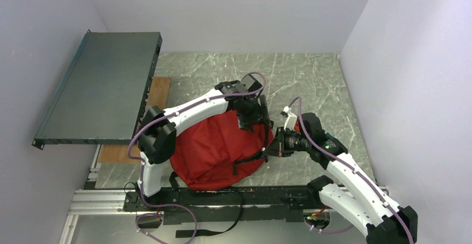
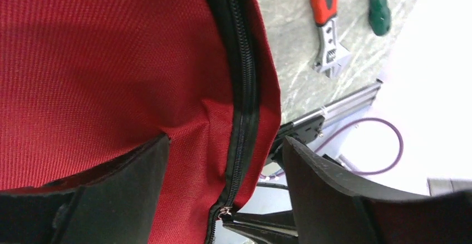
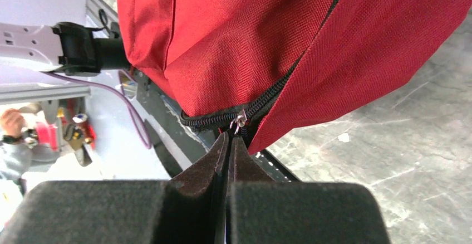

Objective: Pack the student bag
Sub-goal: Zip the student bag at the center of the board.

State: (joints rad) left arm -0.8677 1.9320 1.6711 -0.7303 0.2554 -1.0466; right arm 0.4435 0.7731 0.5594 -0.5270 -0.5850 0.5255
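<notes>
The zipper seam bends and creases near the zipper pull, so the robot's left gripper will pinch the bag's far edge (image 2: 259,32) and pull the seam tight.
The student bag (image 1: 214,149) is a big red fabric backpack lying at the table's near middle, with a black zipper (image 2: 245,88) along its right edge. My left gripper (image 1: 253,118) hovers over the bag's far right edge, open, its black fingers astride the zipper seam (image 2: 225,141) and holding nothing. My right gripper (image 1: 271,148) is at the bag's right side, shut (image 3: 231,135) on the small metal zipper pull (image 3: 240,122). The same pull (image 2: 225,211) shows in the left wrist view, with the right gripper's thin fingertips (image 2: 261,224) below it.
A dark flat metal panel (image 1: 103,88) juts over the table's left side, above a wooden board (image 1: 158,91). A red-handled adjustable wrench (image 2: 328,32) and a green screwdriver (image 2: 379,13) lie on the marble top beyond the bag. Walls close in left, back and right.
</notes>
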